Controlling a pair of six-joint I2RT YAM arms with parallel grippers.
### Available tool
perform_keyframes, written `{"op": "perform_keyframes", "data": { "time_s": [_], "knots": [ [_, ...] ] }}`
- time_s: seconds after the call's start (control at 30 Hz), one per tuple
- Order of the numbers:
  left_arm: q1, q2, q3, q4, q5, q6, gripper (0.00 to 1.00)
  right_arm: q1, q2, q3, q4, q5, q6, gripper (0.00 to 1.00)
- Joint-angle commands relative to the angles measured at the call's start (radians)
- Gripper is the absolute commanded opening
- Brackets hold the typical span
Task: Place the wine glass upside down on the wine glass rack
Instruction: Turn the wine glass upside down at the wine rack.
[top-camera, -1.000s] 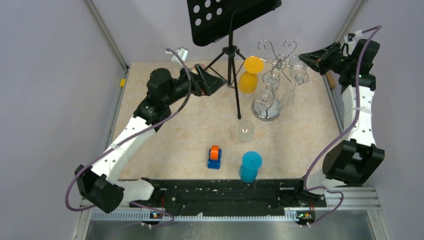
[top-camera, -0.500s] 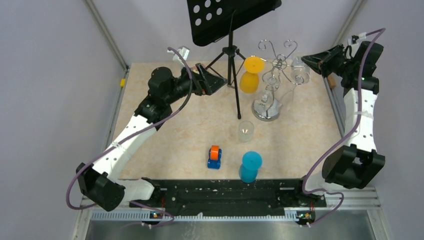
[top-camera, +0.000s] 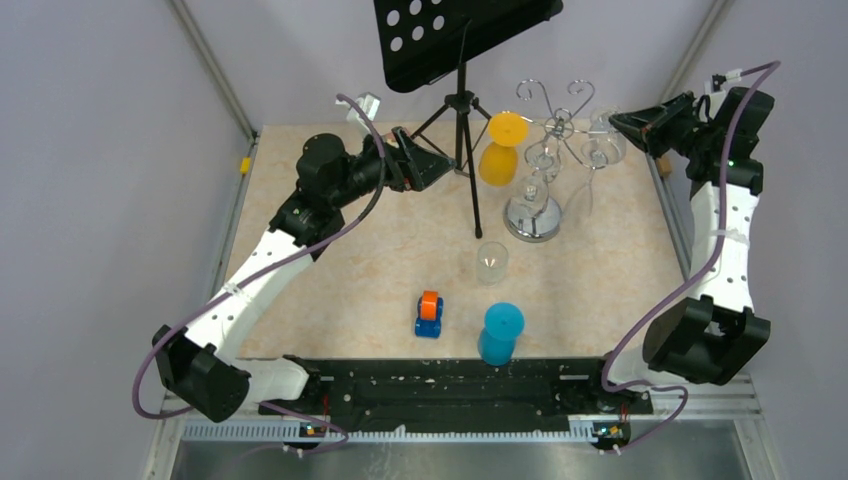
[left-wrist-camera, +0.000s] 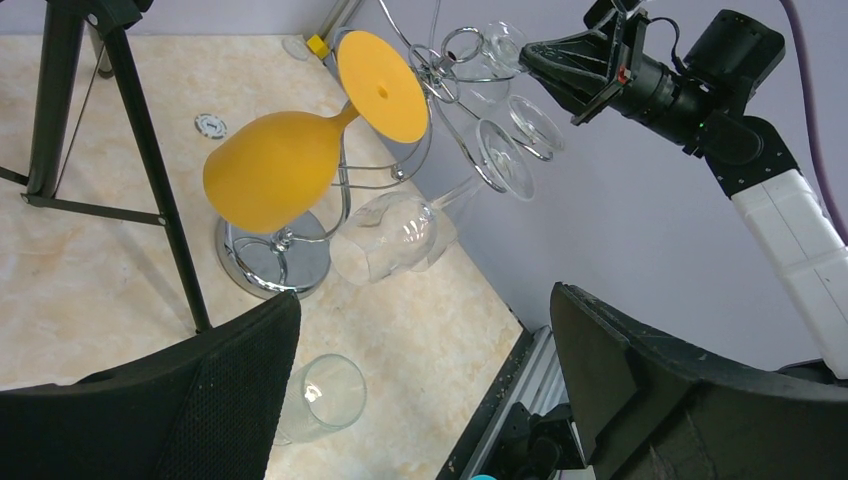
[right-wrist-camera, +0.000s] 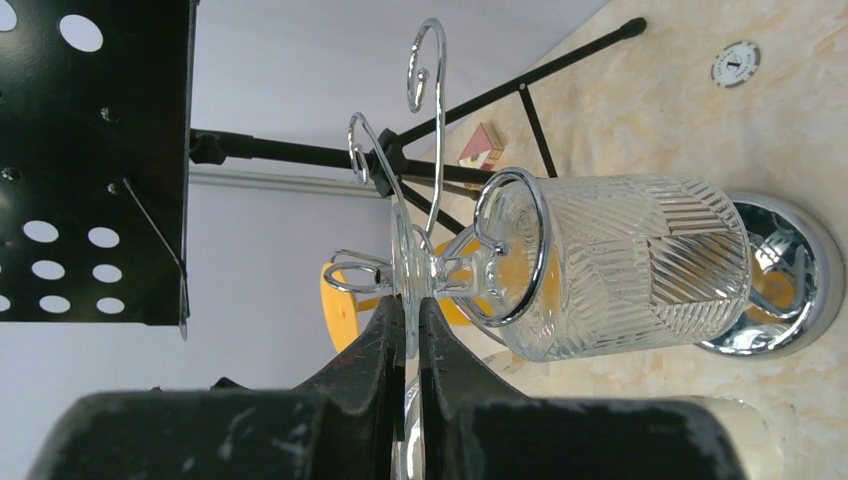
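Observation:
My right gripper should release the clear wine glass in the rack's chrome hook (top-camera: 620, 138) (right-wrist-camera: 512, 250) that is farthest from the music stand.
The chrome wine glass rack (top-camera: 532, 215) stands at the back right of the table, and an orange wine glass (top-camera: 497, 150) hangs on it upside down. My right gripper (top-camera: 615, 122) is shut on the flat foot of a clear cut wine glass (right-wrist-camera: 620, 265). That glass hangs bowl-down with a rack hook (right-wrist-camera: 510, 250) close to its stem. From above, this clear glass (top-camera: 600, 148) sits at the rack's right arm. Another clear wine glass (left-wrist-camera: 395, 235) hangs from the rack beside the orange one. My left gripper (top-camera: 430, 165) stays open and empty, left of the rack.
A black tripod music stand (top-camera: 460, 45) rises just left of the rack, its legs (left-wrist-camera: 150, 170) close to the rack base. A clear tumbler (top-camera: 491, 261), a blue cup (top-camera: 500, 333) and a small blue-orange toy (top-camera: 429, 314) stand nearer the front.
My right arm has shifted slightly to the right and the held clear glass has moved a little with it at the hook. The left arm has not moved.

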Motion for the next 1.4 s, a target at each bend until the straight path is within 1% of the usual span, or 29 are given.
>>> {"op": "perform_keyframes", "data": {
  "time_s": [0.0,0.2,0.63,0.87,1.13,1.23,1.37],
  "knots": [
    [0.001,0.008,0.043,0.036,0.012,0.013,0.97,-0.019,-0.095,0.004,0.097,0.019,-0.012,0.0],
    [0.002,0.009,0.041,0.034,0.013,0.011,0.97,-0.033,-0.123,-0.039,0.119,0.051,-0.014,0.0],
    [0.002,0.008,0.042,0.033,0.008,0.008,0.96,-0.054,-0.129,-0.068,0.178,0.114,-0.011,0.0],
    [0.002,0.013,0.044,0.034,0.006,0.007,0.96,-0.054,-0.124,-0.091,0.251,0.164,0.028,0.0],
    [0.002,0.025,0.052,0.039,0.004,0.002,0.96,-0.053,-0.093,-0.086,0.287,0.167,0.054,0.0],
    [0.001,0.03,0.053,0.041,0.001,0.001,0.96,-0.052,-0.087,-0.098,0.321,0.17,0.091,0.0],
    [0.001,0.036,0.053,0.041,0.002,-0.003,0.96,-0.051,-0.062,-0.081,0.302,0.177,0.115,0.0]
  ]
}}
